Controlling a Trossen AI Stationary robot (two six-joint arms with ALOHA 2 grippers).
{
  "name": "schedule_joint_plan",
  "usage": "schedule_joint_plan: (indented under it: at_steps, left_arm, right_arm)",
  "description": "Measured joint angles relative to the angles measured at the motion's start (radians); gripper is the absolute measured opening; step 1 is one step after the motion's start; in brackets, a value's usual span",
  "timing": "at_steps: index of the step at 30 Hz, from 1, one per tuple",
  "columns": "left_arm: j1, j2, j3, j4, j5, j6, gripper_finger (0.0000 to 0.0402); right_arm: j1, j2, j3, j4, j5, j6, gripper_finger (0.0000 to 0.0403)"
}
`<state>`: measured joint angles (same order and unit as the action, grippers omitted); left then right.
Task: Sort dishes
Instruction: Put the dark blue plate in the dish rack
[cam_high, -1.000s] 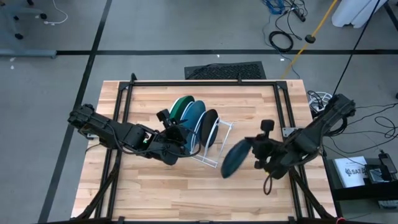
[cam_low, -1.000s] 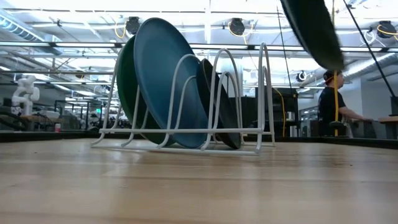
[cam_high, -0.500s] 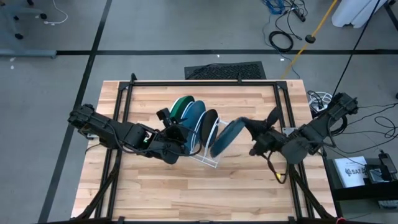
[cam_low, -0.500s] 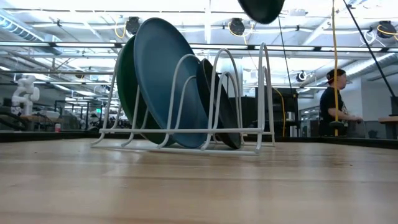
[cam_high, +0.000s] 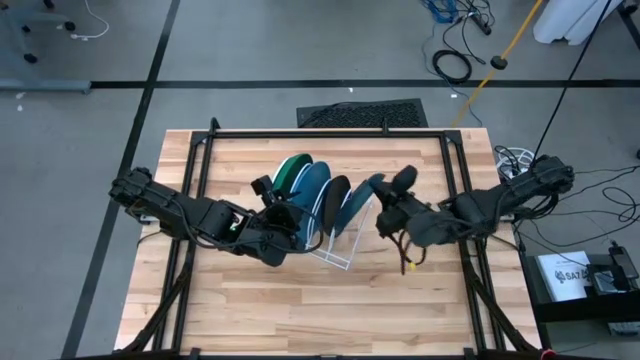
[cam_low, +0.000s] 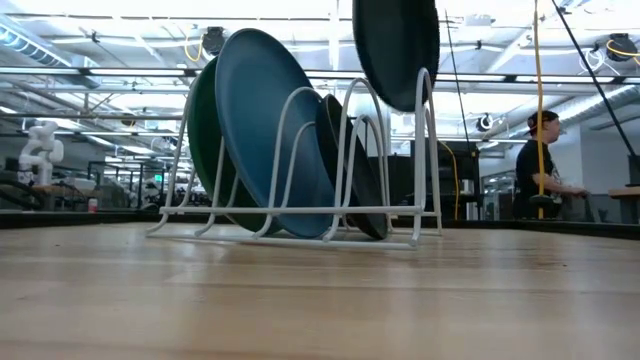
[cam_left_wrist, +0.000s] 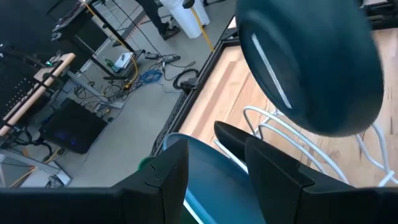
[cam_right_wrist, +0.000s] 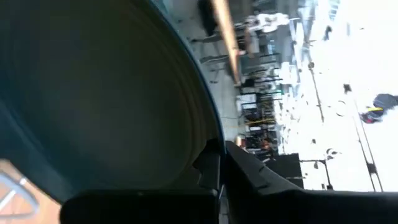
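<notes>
The dark teal plate will leave my right gripper in the white wire rack's end slot (cam_high: 346, 223) beside the black plate.
A white wire rack (cam_low: 300, 215) stands mid-table. A green plate (cam_low: 200, 130), a blue plate (cam_low: 262, 120) and a black plate (cam_low: 355, 180) stand on edge in its slots and lean on its wires. My right gripper (cam_high: 380, 200) is shut on a dark teal plate (cam_low: 395, 50) and holds it on edge over the rack's right end. My left gripper (cam_left_wrist: 216, 163) is open at the rack's left side. Its fingers hover above the plates, clear of the blue plate's rim (cam_left_wrist: 202, 158). My right gripper pinches the dark teal plate's rim (cam_right_wrist: 210, 134) between its two fingers, one on each face. The fingers come from the table's right side. The plate stands on edge, lifted, with its lower edge (cam_low: 395, 108) down among the tops of the rack's right-hand wires. I cannot tell whether it touches them.
A black frame (cam_high: 330, 134) runs around the wooden table top. A person (cam_low: 540, 160) stands in the room beyond the table. Bare wood lies on the near side of the rack (cam_high: 300, 300).
My right gripper has carried the dark teal plate toward the table's left and far edges, over the rack's right end, and up. The plate has turned from a slant to upright on edge.
</notes>
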<state>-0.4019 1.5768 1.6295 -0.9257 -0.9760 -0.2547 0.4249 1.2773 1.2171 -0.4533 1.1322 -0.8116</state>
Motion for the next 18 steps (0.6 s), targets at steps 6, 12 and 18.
schedule_joint_plan:
  at_steps: [6, 12, 18]
  left_arm:
    - [0.0, 0.0, 0.0, 0.0, 0.0, -0.003, 0.0169]
    - [0.0, 0.0, 0.0, 0.0, 0.0, -0.027, 0.0169]
    - [0.0, 0.0, 0.0, 0.001, 0.0, -0.029, 0.0169]
  right_arm:
    - [-0.056, 0.081, 0.0, -0.091, -0.088, 0.009, 0.0]
    - [-0.099, 0.169, 0.0, -0.102, -0.17, -0.014, 0.0]
    - [-0.118, 0.257, 0.0, -0.096, -0.199, -0.043, 0.0]
